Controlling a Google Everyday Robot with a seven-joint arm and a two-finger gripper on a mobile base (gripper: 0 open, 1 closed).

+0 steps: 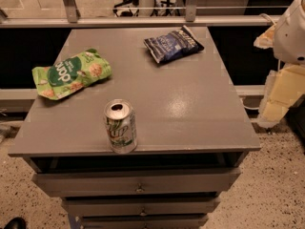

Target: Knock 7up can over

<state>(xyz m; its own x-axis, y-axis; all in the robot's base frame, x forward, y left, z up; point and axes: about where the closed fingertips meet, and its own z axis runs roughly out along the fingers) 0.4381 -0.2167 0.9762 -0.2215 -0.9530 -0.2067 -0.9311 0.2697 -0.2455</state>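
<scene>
I need to move my gripper to the middle of the 7up can (122,129) next and close it there around the can's upright sides.
The 7up can (120,126) stands upright near the front edge of the grey table top (190,113), left of centre. It is silver-white with green lettering and an opened shiny top. My gripper (280,95) is at the right edge of the camera view, beyond the table's right side and well away from the can. It hangs under the white arm housing (291,30). Nothing is touching the can.
A green snack bag (71,73) lies at the table's left side. A dark blue chip bag (173,44) lies at the back, right of centre. Drawers (138,181) sit below the table top. A railing (143,20) runs behind the table.
</scene>
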